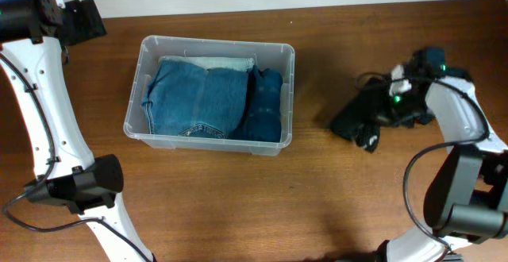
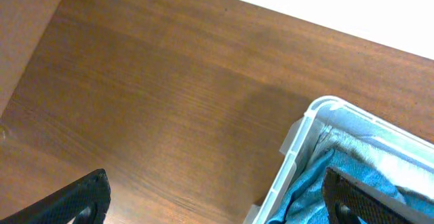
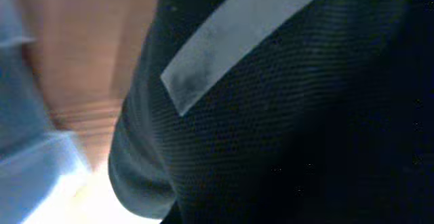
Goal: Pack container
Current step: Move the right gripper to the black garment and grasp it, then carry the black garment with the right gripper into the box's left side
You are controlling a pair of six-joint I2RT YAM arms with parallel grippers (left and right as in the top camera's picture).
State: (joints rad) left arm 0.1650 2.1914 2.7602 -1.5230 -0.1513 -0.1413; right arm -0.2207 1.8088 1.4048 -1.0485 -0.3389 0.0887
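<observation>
My right gripper is going to let go of the black garment on the blue jeans [image 1: 169,98], against the side of the bin nearest my left gripper.
The container [image 1: 213,45] is a clear plastic bin left of the table's centre. It holds folded blue jeans [image 1: 198,95] and a darker blue garment [image 1: 266,107] along its right side. Its corner [image 2: 298,149] and the jeans [image 2: 315,183] show in the left wrist view. My left gripper [image 1: 79,20] is open and empty, above the table beyond the bin's far left corner; its fingers [image 2: 215,180] are left of that corner. My right gripper [image 1: 389,109] is holding a black garment [image 1: 355,113] above the table at the right. Black mesh fabric [image 3: 285,115] with a grey stripe fills the right wrist view and hides the fingers.
The brown wooden table [image 1: 317,206] ends at a white strip along the far edge [image 2: 339,7]. The left arm's base stands at the front left [image 1: 79,186] and the right arm's base at the front right [image 1: 468,202].
</observation>
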